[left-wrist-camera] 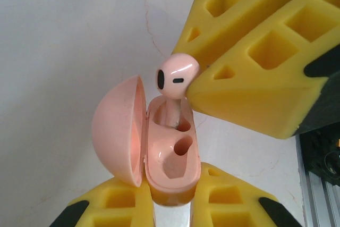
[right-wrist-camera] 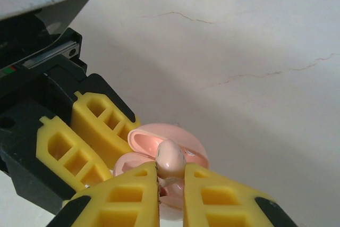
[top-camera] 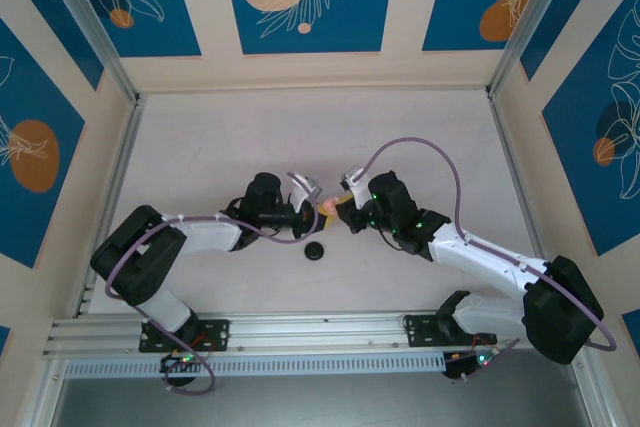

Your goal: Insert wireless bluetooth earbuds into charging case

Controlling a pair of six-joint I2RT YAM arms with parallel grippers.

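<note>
The earbud's head stands high above the far socket with its stem barely in, so the robot's right gripper will open, turn and take the earbud (left-wrist-camera: 178, 75) from another angle.
My left gripper (left-wrist-camera: 171, 206) is shut on the base of a pale pink charging case (left-wrist-camera: 171, 158), held off the table with its round lid (left-wrist-camera: 118, 131) swung open to the left. My right gripper (right-wrist-camera: 171, 179) is shut on a pale pink earbud (right-wrist-camera: 170, 158). The earbud (left-wrist-camera: 177, 77) stands over the case's far socket with its stem tip inside; the near socket (left-wrist-camera: 182, 144) is empty. In the top view both grippers meet at mid-table, left (top-camera: 305, 210) and right (top-camera: 346, 213), with the pink case (top-camera: 327, 208) between them.
A small round black case (top-camera: 315, 250) lies shut on the white tabletop (top-camera: 320, 137), just in front of the two grippers. Metal frame rails (top-camera: 110, 147) run along the table's sides and near edge.
</note>
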